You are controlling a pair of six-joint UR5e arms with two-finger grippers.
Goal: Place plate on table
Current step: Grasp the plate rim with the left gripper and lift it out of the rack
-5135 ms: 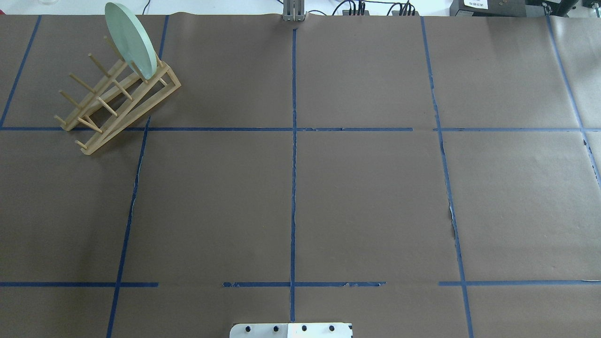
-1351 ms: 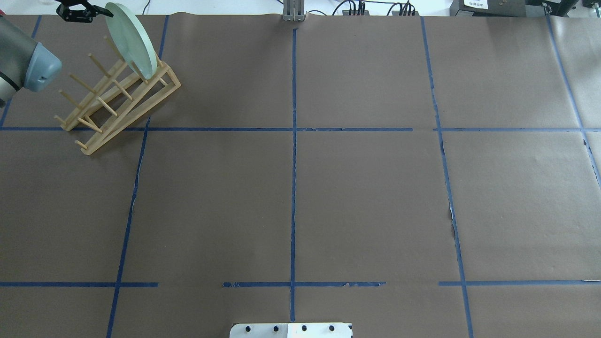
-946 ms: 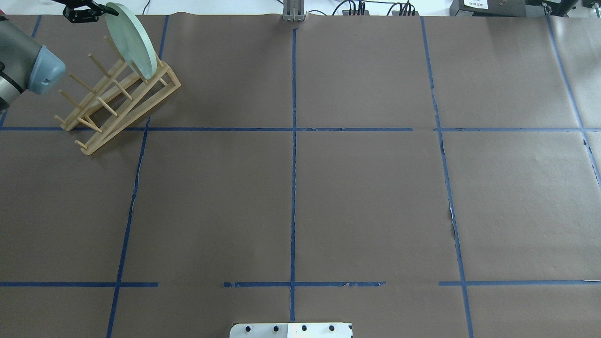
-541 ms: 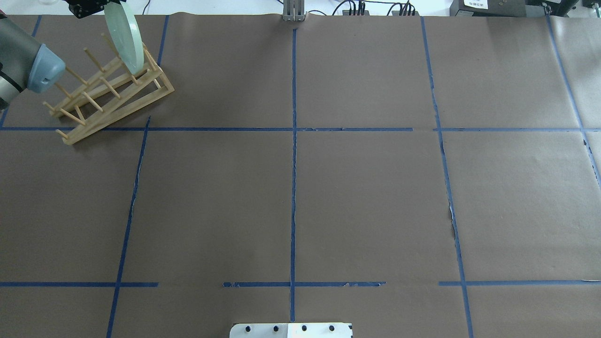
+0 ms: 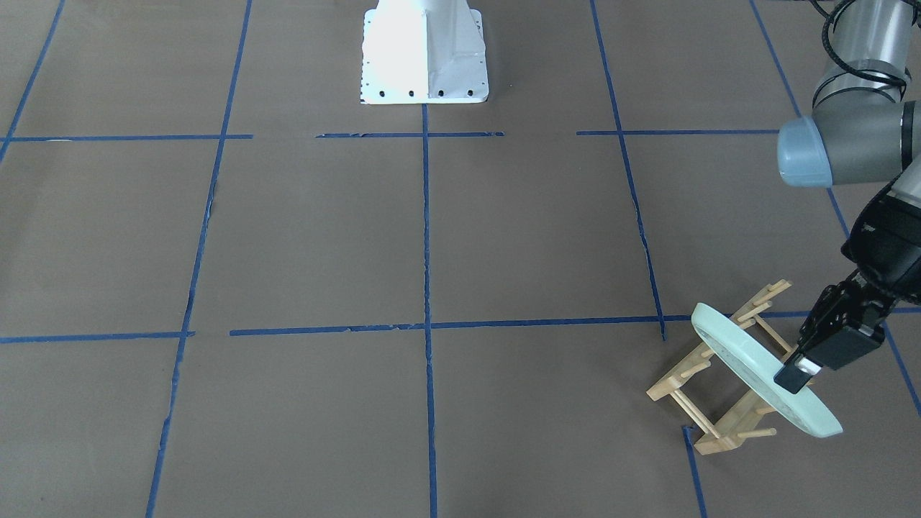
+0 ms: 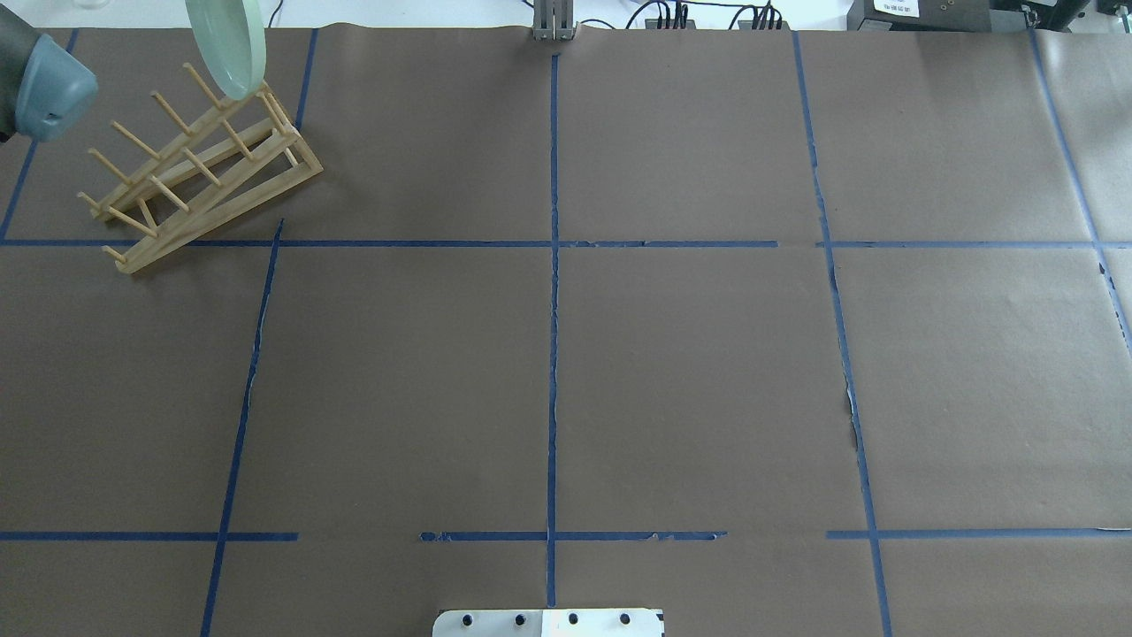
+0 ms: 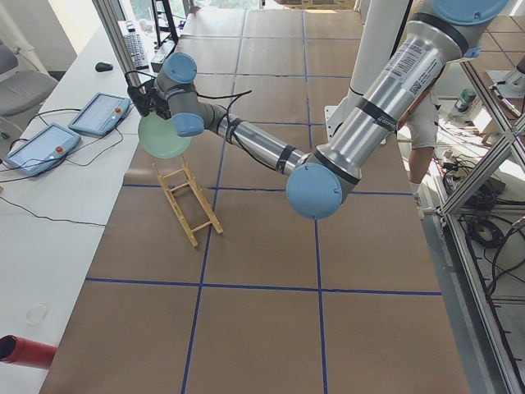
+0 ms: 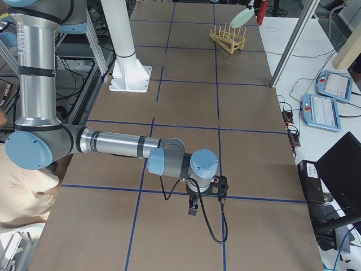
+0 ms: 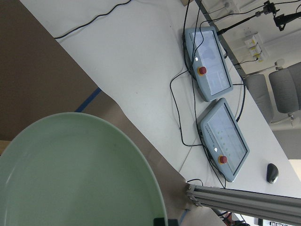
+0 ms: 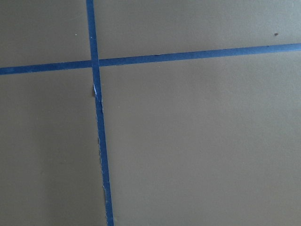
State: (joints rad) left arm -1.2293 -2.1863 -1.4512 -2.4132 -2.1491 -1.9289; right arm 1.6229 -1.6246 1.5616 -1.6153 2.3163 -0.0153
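Observation:
The robot's left gripper needs to release the plate on the table (image 5: 540,206) between the blue tape lines close to the white robot base. The plate now hangs over the peg rack's end.
The pale mint-green plate (image 5: 748,367) hangs tilted on edge just over the far end of the wooden peg rack (image 5: 709,410). It also shows in the overhead view (image 6: 225,40) and fills the lower left of the left wrist view (image 9: 70,174). My left gripper (image 5: 790,378) is shut on the plate's rim. The brown table (image 6: 707,372) with blue tape lines lies below. My right gripper (image 8: 194,206) shows only in the exterior right view, high over the table at the other end. I cannot tell whether it is open or shut.
The rack (image 6: 199,168) stands at the table's far left corner. The white robot base (image 5: 424,50) is at the near middle edge. Two teach pendants (image 9: 209,61) and cables lie on the white bench beyond the table edge.
My left gripper reached the plate's top rim and closed on it. The plate has risen out of the rack, and the rack slid and turned a little to the left.

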